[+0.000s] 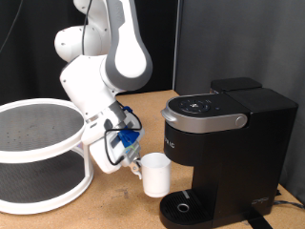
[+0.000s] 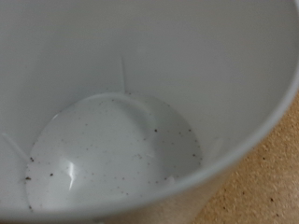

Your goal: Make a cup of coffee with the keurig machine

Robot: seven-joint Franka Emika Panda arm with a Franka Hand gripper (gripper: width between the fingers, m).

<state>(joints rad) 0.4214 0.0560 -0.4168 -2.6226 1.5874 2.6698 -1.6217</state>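
My gripper is going to release the white cup on the keurig machine's round black drip tray (image 1: 181,207).
The white cup (image 1: 157,176) stands upright just left of the keurig machine (image 1: 224,143) in the exterior view, beside its round drip tray (image 1: 181,206). My gripper (image 1: 136,164) reaches down from the left and is closed on the cup's handle. The wrist view looks straight into the cup (image 2: 121,159). Its white inside is empty with dark specks on the bottom, and my fingers do not show there. The machine's lid with the silver-grey band (image 1: 202,118) is down.
A white two-tier round rack with a mesh top (image 1: 38,129) stands at the exterior view's left, close to the arm. The wooden table (image 1: 114,205) runs along the bottom. A dark curtain hangs behind.
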